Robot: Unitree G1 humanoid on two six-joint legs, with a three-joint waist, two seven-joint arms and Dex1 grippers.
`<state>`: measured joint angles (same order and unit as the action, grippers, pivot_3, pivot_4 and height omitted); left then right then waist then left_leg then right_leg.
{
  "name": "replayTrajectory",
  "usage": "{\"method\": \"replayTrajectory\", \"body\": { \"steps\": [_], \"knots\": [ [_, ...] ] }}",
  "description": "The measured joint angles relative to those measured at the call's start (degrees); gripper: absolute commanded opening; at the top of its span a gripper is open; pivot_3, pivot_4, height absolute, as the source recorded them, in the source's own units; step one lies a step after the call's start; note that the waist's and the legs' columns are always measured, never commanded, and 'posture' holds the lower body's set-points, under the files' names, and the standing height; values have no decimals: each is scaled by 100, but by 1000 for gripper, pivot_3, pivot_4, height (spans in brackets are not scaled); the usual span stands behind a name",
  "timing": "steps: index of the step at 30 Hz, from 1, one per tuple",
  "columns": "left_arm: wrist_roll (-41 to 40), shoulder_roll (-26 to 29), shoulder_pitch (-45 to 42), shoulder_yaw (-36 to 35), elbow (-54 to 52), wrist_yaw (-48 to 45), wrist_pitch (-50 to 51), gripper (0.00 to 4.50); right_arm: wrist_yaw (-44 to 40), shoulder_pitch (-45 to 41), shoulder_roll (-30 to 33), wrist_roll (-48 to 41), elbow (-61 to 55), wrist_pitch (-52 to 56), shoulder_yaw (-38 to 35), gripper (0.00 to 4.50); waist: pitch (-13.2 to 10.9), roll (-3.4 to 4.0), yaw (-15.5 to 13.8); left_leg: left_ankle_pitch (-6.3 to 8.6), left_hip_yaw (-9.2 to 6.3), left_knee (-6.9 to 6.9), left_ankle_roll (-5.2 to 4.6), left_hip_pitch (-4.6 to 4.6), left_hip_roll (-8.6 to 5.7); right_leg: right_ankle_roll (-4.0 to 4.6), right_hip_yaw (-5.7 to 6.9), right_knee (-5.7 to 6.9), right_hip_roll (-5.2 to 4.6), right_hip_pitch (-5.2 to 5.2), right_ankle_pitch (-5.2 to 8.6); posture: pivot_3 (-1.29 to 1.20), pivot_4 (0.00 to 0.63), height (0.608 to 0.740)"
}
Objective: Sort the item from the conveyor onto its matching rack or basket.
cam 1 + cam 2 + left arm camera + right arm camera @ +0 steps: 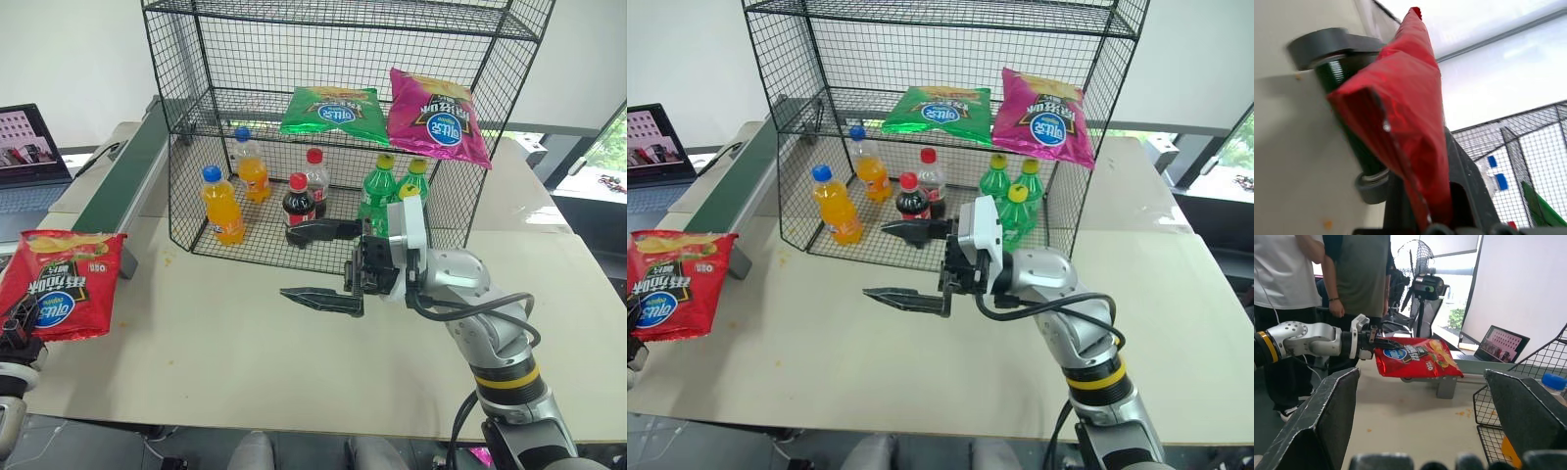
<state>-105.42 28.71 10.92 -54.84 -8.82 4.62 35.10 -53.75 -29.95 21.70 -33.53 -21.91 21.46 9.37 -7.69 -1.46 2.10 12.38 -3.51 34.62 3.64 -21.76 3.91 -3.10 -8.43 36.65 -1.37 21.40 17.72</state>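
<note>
My left gripper is to let go of the red chip bag on the middle shelf (pixel 236 103) (pixel 1521 167) next to the green bag, above the orange bottles.
The item, a shiny red chip bag (pixel 61 284) with a round blue logo, hangs in the air above the table's left part, just in front of the near end of the conveyor (pixel 122 171). My left gripper (pixel 24 315) is shut on the bag's lower edge; the right wrist view shows that grip (pixel 1373 340) from the side, with the bag (pixel 1415 363) sticking out level. My right gripper (pixel 309 264) is open and empty above the table's middle, pointing left, close in front of the black wire rack (pixel 186 186).
A green bag (pixel 333 113) and a magenta bag (pixel 436 117) lie on the rack's middle shelf. Orange (pixel 222 206), cola (pixel 299 201) and green (pixel 377 191) bottles stand on its bottom shelf. A laptop (pixel 29 157) sits far left. Two people (pixel 1352 274) stand behind my left arm.
</note>
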Motion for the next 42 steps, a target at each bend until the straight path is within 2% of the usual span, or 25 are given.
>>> {"method": "replayTrajectory", "body": {
  "steps": [2,5,9,15,19,24,29,35,42],
  "knots": [
    [-415,290,-349,-16,-547,148,21,20,204,121,74,79,-8,0,-176,4500,-6,-5,-49,-2,-4,3,3,-6,-1,0,5,-4,-2,1,-1,0,150,740],
    [-624,503,-1136,97,-1173,315,51,20,466,198,132,113,-38,0,-382,4500,-6,-1,-96,-4,0,4,7,-7,-3,-8,4,-36,-4,-10,-8,0,150,740],
    [-680,487,-2307,859,-1534,652,119,20,905,257,125,320,-163,-60,-594,4500,-10,27,-127,-5,-2,-2,7,-16,-2,-12,4,-50,-1,-9,-12,0,150,740],
    [-710,-128,-4324,2201,-1308,1073,221,20,1626,230,-70,641,-585,-154,-726,4500,-9,24,-118,-6,-4,4,6,-26,-7,-17,4,-57,-2,-10,-18,0,150,740],
    [-717,-630,-5126,2595,-708,1084,334,20,1956,306,-81,834,-763,-159,-766,4500,-8,29,-111,-7,-4,5,4,-21,-8,-17,4,-51,-2,-12,-18,0,150,740],
    [-714,-1024,-5229,2727,208,1078,410,20,2321,471,-55,986,-1106,-131,-801,4500,-8,30,-105,-7,-4,8,5,-22,-8,-17,3,-51,-2,-11,-18,0,150,740],
    [-713,-1060,-4837,2757,570,985,604,20,2608,739,17,1032,-1399,6,-850,4500,-8,30,-124,-12,-5,9,13,-25,-8,-18,4,-51,-3,-11,-18,0,150,740],
    [-698,-1095,-4786,2745,854,816,601,20,2764,797,105,1033,-1606,60,-867,4500,-8,29,-143,-13,-6,10,15,-24,-9,-21,5,-52,-3,-14,-20,0,150,740],
    [-99,-1222,-5817,2685,2168,417,109,20,2809,774,183,1030,-1624,163,-868,4500,-8,28,-153,-13,-11,10,16,-30,-14,-22,10,-59,-3,-13,-21,0,150,740]
  ]
}}
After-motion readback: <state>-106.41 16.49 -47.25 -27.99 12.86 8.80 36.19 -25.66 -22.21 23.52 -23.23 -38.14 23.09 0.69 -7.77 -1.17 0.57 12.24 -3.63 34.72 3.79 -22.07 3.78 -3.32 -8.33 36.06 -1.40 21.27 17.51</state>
